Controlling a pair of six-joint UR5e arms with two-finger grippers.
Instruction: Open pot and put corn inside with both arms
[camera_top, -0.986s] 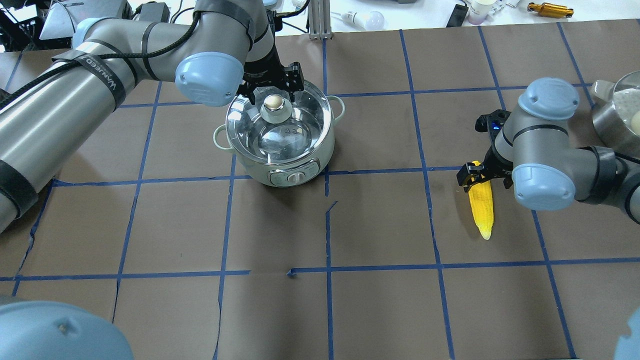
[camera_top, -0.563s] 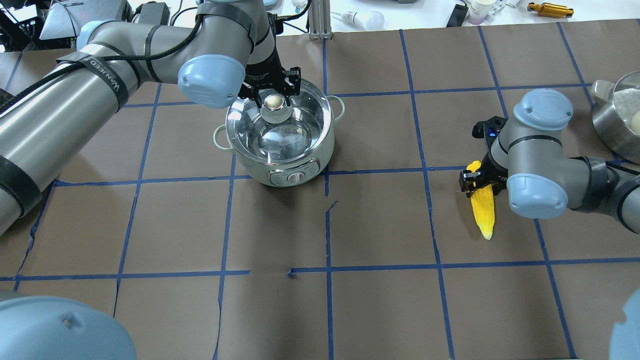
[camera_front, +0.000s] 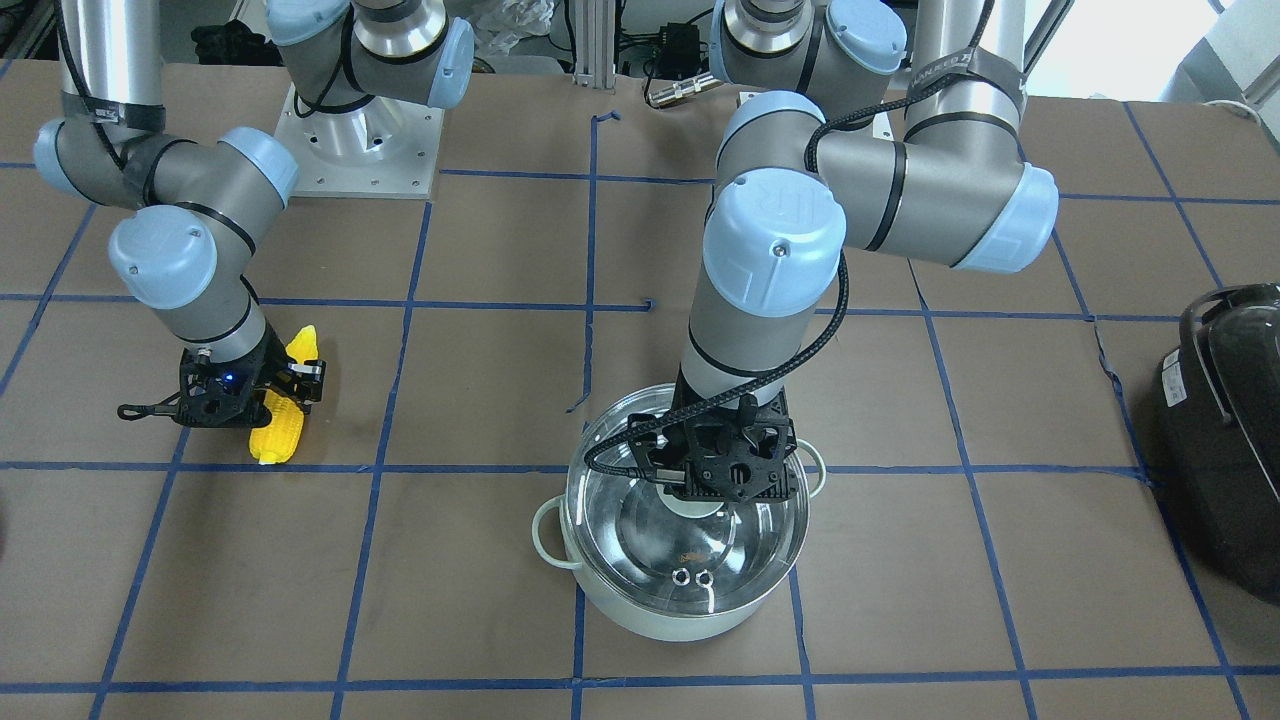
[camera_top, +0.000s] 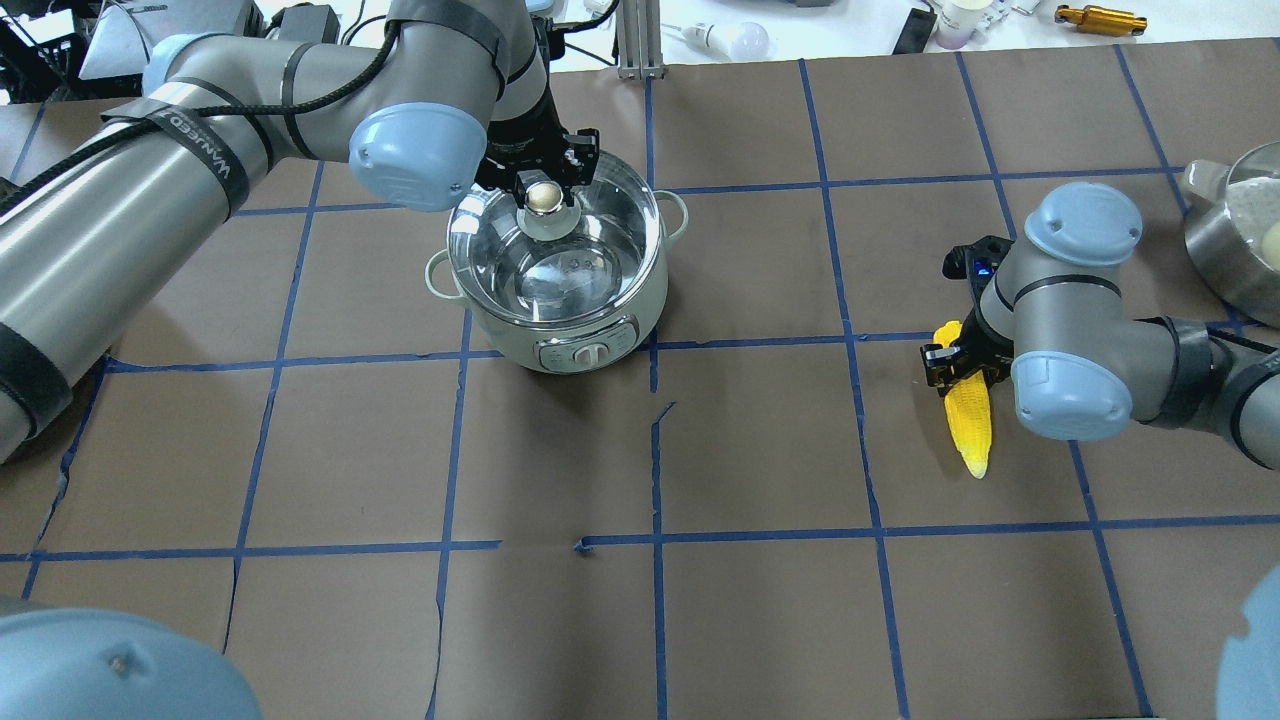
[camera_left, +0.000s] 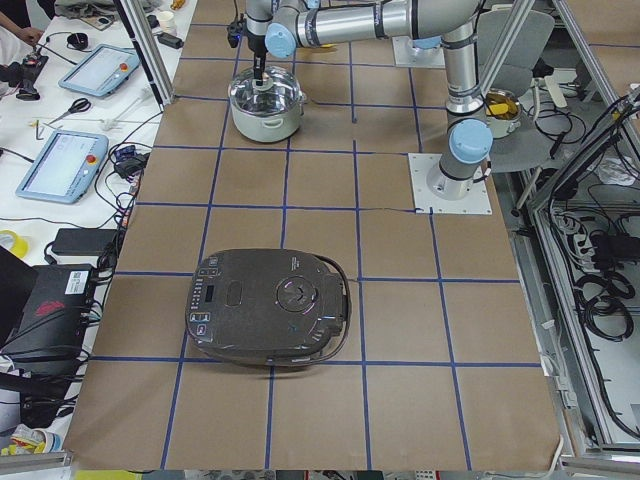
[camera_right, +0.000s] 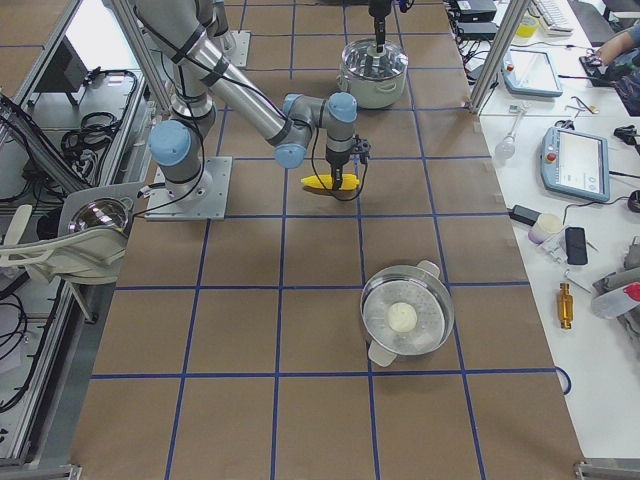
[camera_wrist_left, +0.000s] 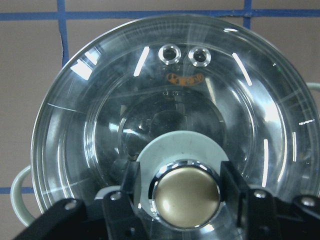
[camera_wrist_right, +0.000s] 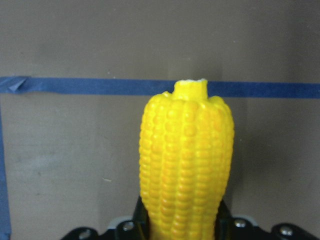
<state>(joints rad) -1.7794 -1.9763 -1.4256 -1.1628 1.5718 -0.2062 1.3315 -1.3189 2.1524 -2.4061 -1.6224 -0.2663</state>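
I should use my right gripper to place the yellow corn on the bottom of the mint-green pot (camera_front: 690, 532), halfway between its handles.
The mint-green pot (camera_top: 600, 330) stands left of centre with its glass lid (camera_top: 590, 250) on. My left gripper (camera_top: 543, 188) is down over the lid, its fingers shut on either side of the brass knob (camera_wrist_left: 186, 197). The front view shows the same gripper (camera_front: 715, 480) on the pot (camera_front: 660, 620). The yellow corn (camera_top: 970, 420) lies on the table at the right. My right gripper (camera_top: 958, 365) is shut on the corn's thick end (camera_wrist_right: 187, 160), with a finger pressed against each side. In the front view the corn (camera_front: 280, 430) lies under that gripper (camera_front: 255, 395).
A large black appliance (camera_front: 1230, 420) with a handle sits at the table's end on my left. A steel steamer pan (camera_top: 1240, 230) holding a white bun sits at the far right edge. Blue tape lines grid the brown table (camera_top: 760, 450).
My left gripper's fingers have closed in on the lid knob, and the lid has shifted slightly left. My right gripper came down onto the corn; the corn has barely moved.
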